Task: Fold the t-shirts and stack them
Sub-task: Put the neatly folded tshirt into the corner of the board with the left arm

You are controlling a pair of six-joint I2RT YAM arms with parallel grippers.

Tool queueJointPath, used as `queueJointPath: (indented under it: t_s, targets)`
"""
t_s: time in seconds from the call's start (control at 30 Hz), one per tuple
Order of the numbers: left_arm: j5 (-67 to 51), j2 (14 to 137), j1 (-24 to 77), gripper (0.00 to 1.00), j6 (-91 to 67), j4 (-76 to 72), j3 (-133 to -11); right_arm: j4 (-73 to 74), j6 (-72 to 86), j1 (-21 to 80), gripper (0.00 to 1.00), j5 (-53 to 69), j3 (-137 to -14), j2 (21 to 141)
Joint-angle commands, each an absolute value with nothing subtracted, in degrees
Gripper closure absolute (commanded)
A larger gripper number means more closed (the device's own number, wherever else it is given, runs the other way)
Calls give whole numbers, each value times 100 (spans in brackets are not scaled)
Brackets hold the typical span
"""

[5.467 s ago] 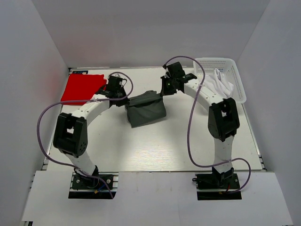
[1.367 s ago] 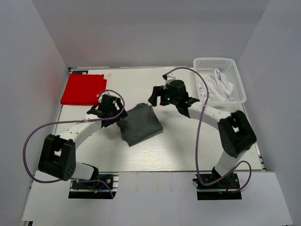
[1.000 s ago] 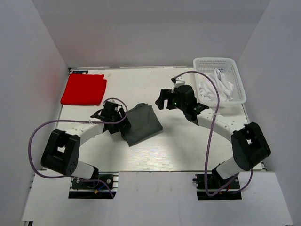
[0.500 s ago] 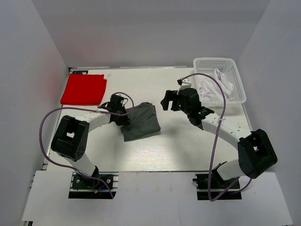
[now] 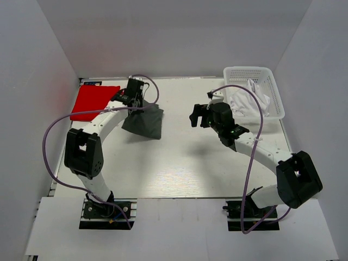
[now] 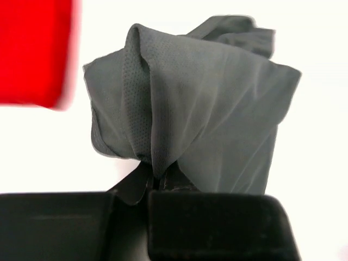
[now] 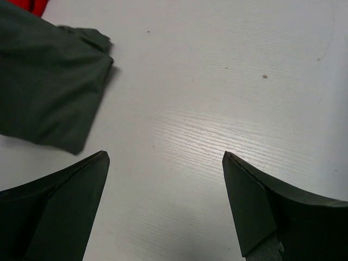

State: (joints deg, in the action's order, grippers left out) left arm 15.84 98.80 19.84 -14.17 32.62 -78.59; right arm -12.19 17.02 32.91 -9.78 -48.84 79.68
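My left gripper is going to let go of the dark grey t-shirt, leaving it lying on top of the folded red t-shirt point(image 5: 102, 100) point(image 6: 11, 22).
My left gripper point(image 5: 139, 104) is shut on a bunched fold of the dark grey t-shirt point(image 5: 144, 122), which hangs from it in a loose drape just right of the folded red t-shirt point(image 5: 92, 102). In the left wrist view the grey t-shirt point(image 6: 201, 119) spills out from the left gripper point(image 6: 155, 182), with the red t-shirt point(image 6: 32, 54) at the upper left. The white t-shirt point(image 5: 251, 99) lies crumpled in the basket. My right gripper point(image 5: 199, 116) hovers open over bare table, right of the grey t-shirt point(image 7: 49, 92); the right gripper point(image 7: 166, 157) holds nothing.
A white lattice basket point(image 5: 274, 87) stands at the back right corner. White walls close in the table on three sides. The left arm's purple cable point(image 5: 54, 136) loops over the table's left edge.
The left gripper shut on the grey t-shirt and carried it back and left, up next to the red one. The right arm drifted slightly right and opened.
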Motion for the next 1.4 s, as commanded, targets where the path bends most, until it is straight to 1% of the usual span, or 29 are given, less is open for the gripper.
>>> queueJointPath:
  t_s: [0.0, 0.03, 0.13, 0.3, 0.47, 0.6, 0.73, 0.8, 0.97, 1.2, 1.37]
  targets:
    - [3144, 10133, 1942, 100, -756, 3892, -8656, -1494, 1521, 3252, 10, -1213, -4931, 7778]
    - [3599, 10203, 1942, 100, -608, 3972, -8796, -1503, 1503, 3252, 10, -1213, -4922, 7770]
    - [3796, 10257, 1829, 100, -274, 3719, -8798, -1485, 1371, 3243, 10, -1292, -4974, 7770]
    - [3543, 10072, 1627, 100, 719, 2928, -8596, -1397, 1301, 3252, 10, -1397, -5036, 7796]
    - [3357, 10072, 1371, 100, 1509, 2743, -8798, -1336, 1257, 3252, 10, -1476, -5054, 7813]
    - [2910, 9967, 1108, 100, 2099, 2611, -8911, -1292, 1266, 3234, 10, -1512, -5071, 7840]
    - [2637, 10028, 914, 100, 2303, 2505, -9122, -1318, 1257, 3243, 10, -1486, -5106, 7918]
    - [2462, 10177, 783, 100, 2242, 2845, -9568, -1266, 1274, 3234, 10, -1398, -5194, 8024]
    - [2312, 10511, 668, 100, 2180, 3260, -10142, -1134, 1266, 3243, 10, -1397, -5396, 8253]
    - [2399, 10704, 546, 100, 2180, 3393, -10354, -1099, 1301, 3261, 10, -1275, -5511, 8332]
    - [2207, 10828, 431, 100, 2232, 3261, -10274, -1011, 1310, 3243, 10, -1292, -5599, 8376]
